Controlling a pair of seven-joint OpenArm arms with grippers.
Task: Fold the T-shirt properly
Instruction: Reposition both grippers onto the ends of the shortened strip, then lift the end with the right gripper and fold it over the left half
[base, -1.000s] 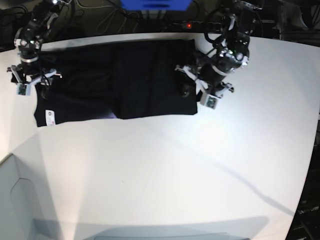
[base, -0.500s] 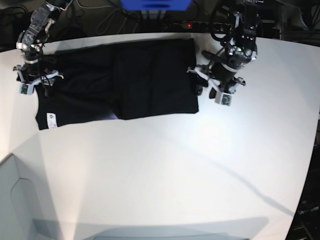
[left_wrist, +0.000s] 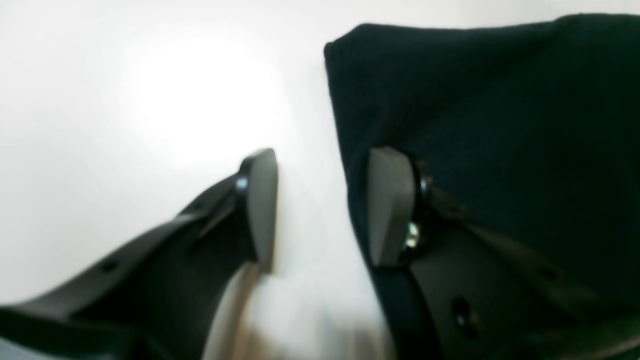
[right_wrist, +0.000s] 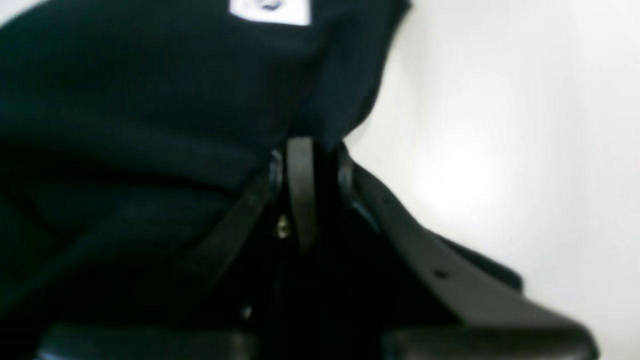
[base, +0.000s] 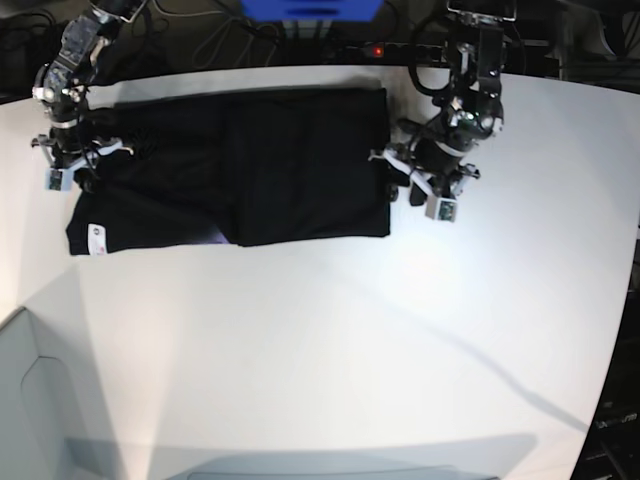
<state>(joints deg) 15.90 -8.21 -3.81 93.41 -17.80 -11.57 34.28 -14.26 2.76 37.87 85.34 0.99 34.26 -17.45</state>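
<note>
I will use my right gripper to let go of the black T-shirt's labelled end on the shirt's opposite edge (base: 376, 187) beside my left gripper.
The black T-shirt (base: 250, 160) lies flat along the table's far side, partly folded, with its small white label (base: 97, 232) at the front left corner. My left gripper (base: 396, 182) is at the shirt's right edge. In the left wrist view it (left_wrist: 320, 200) is open, with one finger (left_wrist: 390, 205) over the cloth (left_wrist: 500, 125) and the other over bare table. My right gripper (base: 78, 170) is at the shirt's left edge. In the right wrist view it (right_wrist: 320, 165) is shut on black cloth (right_wrist: 150, 100), with the label (right_wrist: 270, 10) just beyond.
The white table (base: 330, 340) stretches wide in front of the shirt. A blue box (base: 310, 8) and dark cables (base: 200, 40) lie behind the table's far edge. A pale grey panel (base: 30, 400) stands at the front left.
My left gripper moved a little to the right and down, to the shirt's right edge. My right gripper shifted slightly along the left edge, and the cloth there moved a little.
</note>
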